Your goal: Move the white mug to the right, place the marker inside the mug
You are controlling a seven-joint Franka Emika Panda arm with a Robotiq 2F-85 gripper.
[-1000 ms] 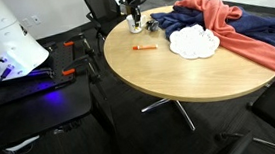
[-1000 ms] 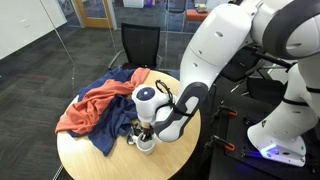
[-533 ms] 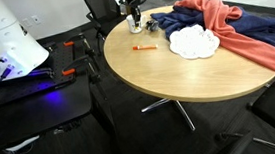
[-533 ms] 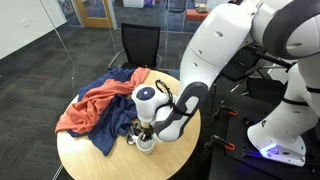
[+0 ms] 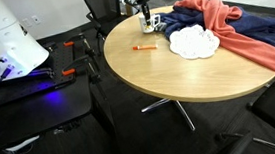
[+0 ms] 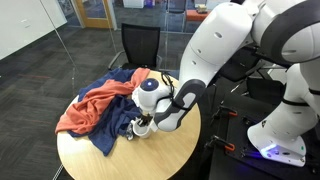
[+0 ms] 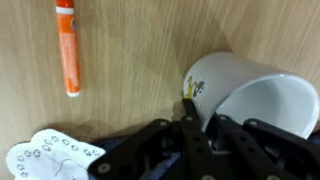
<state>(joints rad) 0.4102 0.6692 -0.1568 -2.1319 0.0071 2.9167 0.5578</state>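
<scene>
The robot will use its gripper to set the white mug down on the bare wood (image 5: 185, 70) just in front of the white patterned cloth.
The white mug (image 5: 153, 24) is on the round wooden table (image 5: 178, 78), next to the blue cloth; it also shows in an exterior view (image 6: 143, 127). My gripper (image 5: 147, 14) reaches down onto it. In the wrist view the gripper (image 7: 192, 118) is shut on the mug's rim (image 7: 250, 90), one finger outside the wall and one inside. The mug looks slightly tilted. The orange marker (image 5: 144, 48) lies flat on the table, apart from the mug, and shows in the wrist view (image 7: 68, 48).
A white patterned cloth (image 5: 193, 42), a dark blue cloth (image 5: 188, 22) and a red cloth (image 5: 239, 33) cover the table beside the mug. A black chair (image 6: 140, 45) stands behind the table. The robot's base (image 6: 285, 120) stands beside it.
My gripper has moved with the mug in it along the table's far edge toward the blue cloth, no further from the marker. The marker has not moved.
</scene>
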